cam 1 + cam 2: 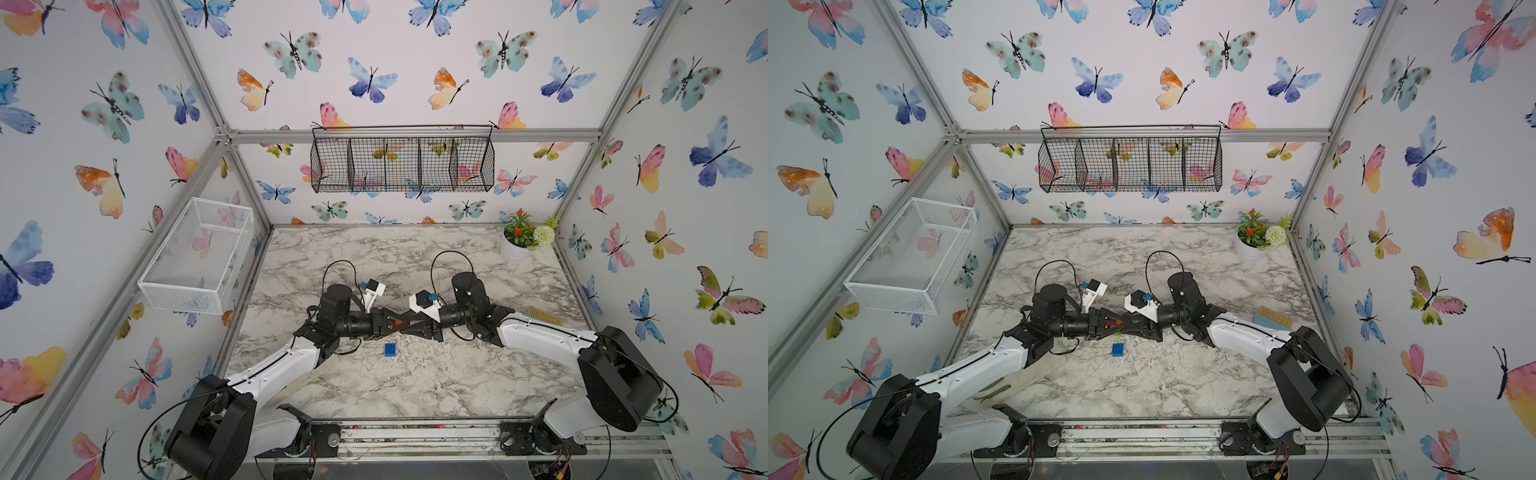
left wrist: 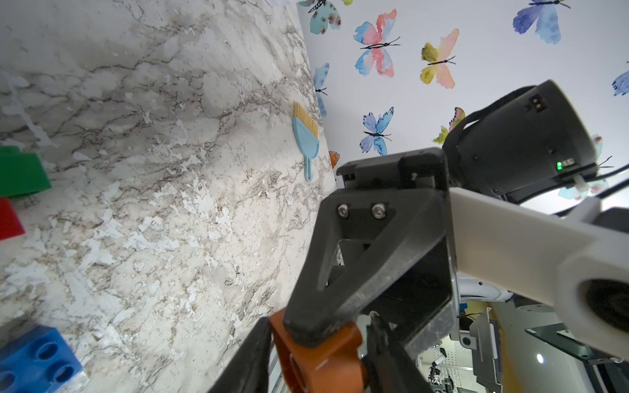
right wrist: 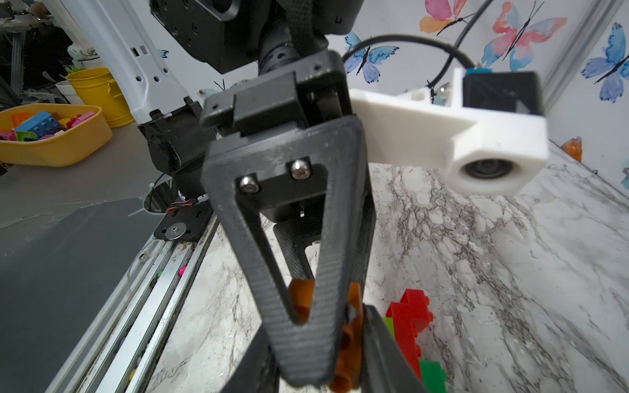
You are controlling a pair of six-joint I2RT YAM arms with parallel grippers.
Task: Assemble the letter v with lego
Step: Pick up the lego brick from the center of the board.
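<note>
The orange brick's studs face a different way from the red's, so my right gripper needs to open, turn and grip the orange brick across its studs (image 1: 396, 324).
Both grippers meet above the middle of the marble table (image 1: 415, 386) on one orange brick (image 1: 397, 322) (image 2: 316, 357) (image 3: 347, 340). My left gripper (image 1: 392, 323) (image 2: 320, 367) has its fingers against two sides of the brick. My right gripper (image 1: 401, 324) (image 3: 323, 360) is shut on it across the other way. Just beneath them a red brick (image 3: 408, 316), a lime green brick (image 3: 389, 326) and a dark green brick (image 3: 432, 374) stand together on the table. A blue brick (image 1: 390, 349) (image 1: 1118, 350) (image 2: 34, 360) lies alone nearer the front.
A small brush (image 1: 544, 318) (image 2: 306, 143) lies at the table's right edge. A flower pot (image 1: 515, 249) stands at the back right. A white wire basket (image 1: 199, 257) hangs on the left wall and a black one (image 1: 403, 162) on the back wall. A yellow tub of bricks (image 3: 51, 136) sits off the table.
</note>
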